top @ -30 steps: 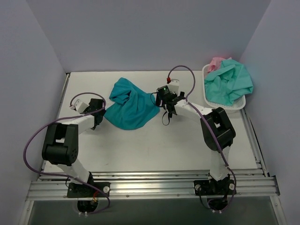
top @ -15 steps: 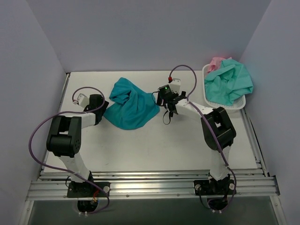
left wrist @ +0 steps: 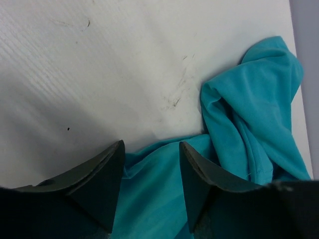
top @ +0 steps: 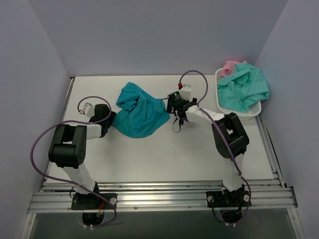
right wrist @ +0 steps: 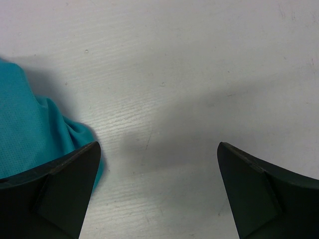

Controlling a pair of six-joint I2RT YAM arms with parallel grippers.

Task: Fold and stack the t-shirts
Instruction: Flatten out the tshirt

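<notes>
Next, my left gripper opens, backs off a little and pinches the cloth at the teal t-shirt's corner point(left wrist: 138, 163), because that corner lies loose against one of its fingers.
A deep teal-blue t-shirt point(top: 142, 112) lies crumpled on the white table, left of centre. My left gripper point(top: 110, 119) is low at its left edge. In the left wrist view its jaws point(left wrist: 151, 145) stand partly apart, over a corner of the teal shirt point(left wrist: 249, 114), with that corner lying loose against the left finger. My right gripper point(top: 173, 107) is at the shirt's right edge, wide open point(right wrist: 158, 145) over bare table. Only a tip of the teal cloth point(right wrist: 30, 124) shows beside its left finger. A mint-green t-shirt point(top: 244, 87) and a pink one point(top: 230, 65) lie heaped in the basket.
A white perforated basket point(top: 254, 110) stands at the back right corner. Grey walls close in the table on the left, the back and the right. A metal rail point(top: 159, 196) runs along the near edge by the arm bases.
My left arm has folded in and its gripper has pushed onto the shirt's left edge while its jaws narrowed over the cloth. The right gripper has stayed wide open, almost still.
</notes>
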